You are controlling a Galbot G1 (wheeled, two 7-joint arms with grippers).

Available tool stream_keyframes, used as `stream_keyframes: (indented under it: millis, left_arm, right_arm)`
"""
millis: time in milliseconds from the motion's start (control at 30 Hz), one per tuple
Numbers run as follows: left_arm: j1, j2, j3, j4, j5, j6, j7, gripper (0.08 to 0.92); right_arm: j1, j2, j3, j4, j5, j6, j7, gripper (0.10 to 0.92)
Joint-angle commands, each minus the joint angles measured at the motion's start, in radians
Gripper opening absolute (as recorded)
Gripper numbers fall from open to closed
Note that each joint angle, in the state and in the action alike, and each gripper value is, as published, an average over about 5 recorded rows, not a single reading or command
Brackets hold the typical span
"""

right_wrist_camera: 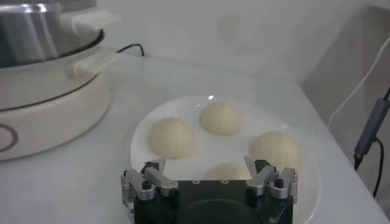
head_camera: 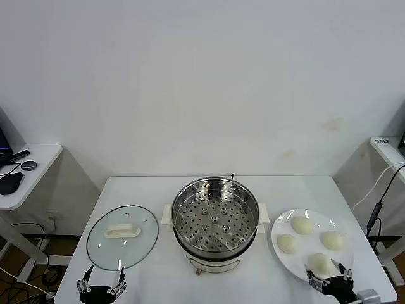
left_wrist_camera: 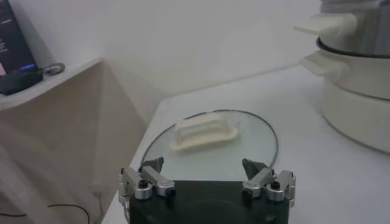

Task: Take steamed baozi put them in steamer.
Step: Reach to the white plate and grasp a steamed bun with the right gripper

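The back baozi (head_camera: 302, 225) (right_wrist_camera: 220, 118), the one nearest the white plate's far edge, will be gripped by my right gripper.
Four cream-white baozi lie on a white plate (head_camera: 286, 258) at the right: one at the back (head_camera: 302, 225), one at the left (head_camera: 287, 243), one at the right (head_camera: 332, 239), one at the front (head_camera: 319, 262). The steel steamer (head_camera: 215, 215) stands empty on its cream cooker base at the table's middle. My right gripper (head_camera: 329, 277) is open and empty, just in front of the front baozi (right_wrist_camera: 226, 171). In the right wrist view my right gripper (right_wrist_camera: 209, 170) frames that bun. My left gripper (head_camera: 101, 285) is open and empty at the front left edge.
A round glass lid (head_camera: 122, 236) with a cream handle lies flat on the table left of the steamer; it also shows in the left wrist view (left_wrist_camera: 210, 143). A side table (head_camera: 25, 171) stands far left. A cable (head_camera: 380, 190) hangs at the right.
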Motion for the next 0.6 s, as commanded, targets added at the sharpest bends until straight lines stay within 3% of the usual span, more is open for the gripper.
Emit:
stream_keyframes:
  millis: [33,200,400,600]
  left_arm:
    - [0.004,0.003,-0.001,0.006,0.009,-0.001,-0.003,0.823]
    - [0.012,-0.007,0.002,0.005,0.019,-0.002,-0.005,0.823]
    - [0.028,-0.025,0.011,-0.006,0.035,-0.005,-0.008,0.823]
    - [0.034,-0.028,-0.002,-0.007,0.037,-0.007,-0.01,0.823]
  right_arm:
    - [0.099,-0.18,0.039,-0.019,-0.059,-0.043,-0.033,0.823]
    - [0.248,-0.36,0.033,-0.119,-0.26,-0.016,-0.215,0.823]
    - [0.566,-0.507,-0.066,-0.326,-0.603,0.147,-0.636,0.823]
    - [0.915,-0.667,-0.41,-0.521,-0.666,0.27,-0.887,0.823]
